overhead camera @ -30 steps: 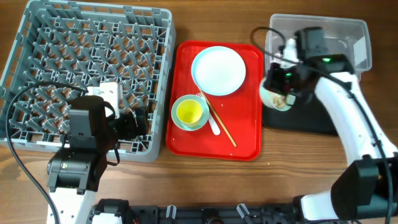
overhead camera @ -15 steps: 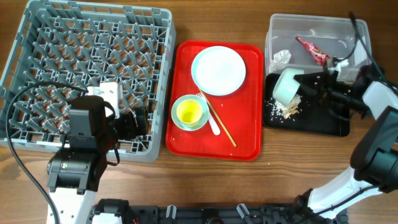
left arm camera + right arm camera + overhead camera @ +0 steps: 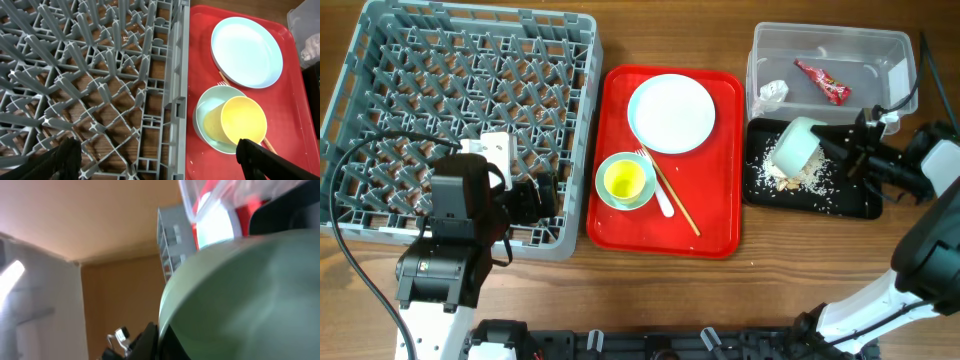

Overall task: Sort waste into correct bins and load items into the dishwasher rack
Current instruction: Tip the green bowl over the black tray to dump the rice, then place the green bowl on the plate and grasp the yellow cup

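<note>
The robot's right gripper will set the pale mint bowl down on the white plate on the red serving tray (image 3: 680, 104) (image 3: 216, 224).
My right gripper (image 3: 830, 143) is shut on the rim of a pale mint bowl (image 3: 797, 143), tipped on its side over the black tray (image 3: 855, 203). White rice crumbs and beige bits (image 3: 798, 178) lie on that tray. The bowl fills the lower right of the right wrist view (image 3: 240, 295), with two dark fingertips (image 3: 159, 339) at its rim, one on each side. The clear tub (image 3: 865, 45) holds the tissue (image 3: 772, 93) and red wrapper (image 3: 822, 81). My left gripper (image 3: 545, 195) is open and empty over the grey rack's (image 3: 380, 60) front right corner; its fingers (image 3: 160, 160) straddle the rack edge.
The red serving tray (image 3: 712, 225) holds the plate (image 3: 671, 113), a second mint bowl (image 3: 608, 196) with the yellow cup (image 3: 625, 181) in it, the white fork (image 3: 661, 198) and the chopsticks (image 3: 681, 212). The left wrist view shows the rack (image 3: 100, 75), plate (image 3: 246, 50) and cup (image 3: 242, 120).
My right arm swung out to the right and tipped the bowl. Rice and food bits spilled onto the black tray, and more lie there now. The left arm has not moved.
</note>
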Controlling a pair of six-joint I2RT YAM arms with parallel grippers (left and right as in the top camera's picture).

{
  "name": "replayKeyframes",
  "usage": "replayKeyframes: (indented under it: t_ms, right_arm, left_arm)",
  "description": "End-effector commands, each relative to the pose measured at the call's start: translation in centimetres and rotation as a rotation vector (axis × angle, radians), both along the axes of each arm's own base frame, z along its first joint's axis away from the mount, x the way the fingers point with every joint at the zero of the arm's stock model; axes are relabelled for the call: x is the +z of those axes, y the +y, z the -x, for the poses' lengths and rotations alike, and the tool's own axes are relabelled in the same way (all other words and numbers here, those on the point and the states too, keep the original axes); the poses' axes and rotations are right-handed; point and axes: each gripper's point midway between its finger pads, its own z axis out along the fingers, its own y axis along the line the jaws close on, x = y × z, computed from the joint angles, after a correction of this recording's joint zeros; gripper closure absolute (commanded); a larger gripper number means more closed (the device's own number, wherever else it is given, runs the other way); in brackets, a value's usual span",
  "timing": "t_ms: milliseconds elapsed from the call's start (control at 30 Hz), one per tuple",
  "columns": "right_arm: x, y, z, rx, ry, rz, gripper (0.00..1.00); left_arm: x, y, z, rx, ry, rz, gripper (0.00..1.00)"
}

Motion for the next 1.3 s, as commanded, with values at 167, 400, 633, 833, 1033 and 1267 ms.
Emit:
replayKeyframes:
  t_ms: [167, 400, 633, 833, 1033, 1267]
  right_arm:
    - [3.2, 4.8, 0.3, 0.231, -0.196, 0.508, 0.96]
    - [4.6, 14.6, -3.6, 0.36, -0.461, 1.118, 0.95]
    - [-5.4, 26.0, -5.6, 0.525, -0.524, 1.287, 0.96]
    - [-6.8, 27.6, -4.6, 0.573, -0.48, 1.178, 0.79]
    - [1.9, 27.3, -1.2, 0.523, -0.514, 1.077, 0.64]
    - [-5.2, 29.0, 5.9, 0.749, -0.19, 1.06, 0.62]
  left_arm:
    - [0.7, 0.1, -0.3, 0.003, -0.017, 0.002, 0.0]
    - [0.7, 0.1, -0.3, 0.003, -0.017, 0.002, 0.0]
    - [0.7, 0.1, -0.3, 0.003, -0.017, 0.002, 0.0]
    - [0.6, 0.1, -0.2, 0.003, -0.013, 0.001, 0.0]
    - [0.6, 0.1, -0.2, 0.003, -0.013, 0.001, 0.0]
    - [0.6, 0.1, -0.2, 0.003, -0.013, 0.001, 0.0]
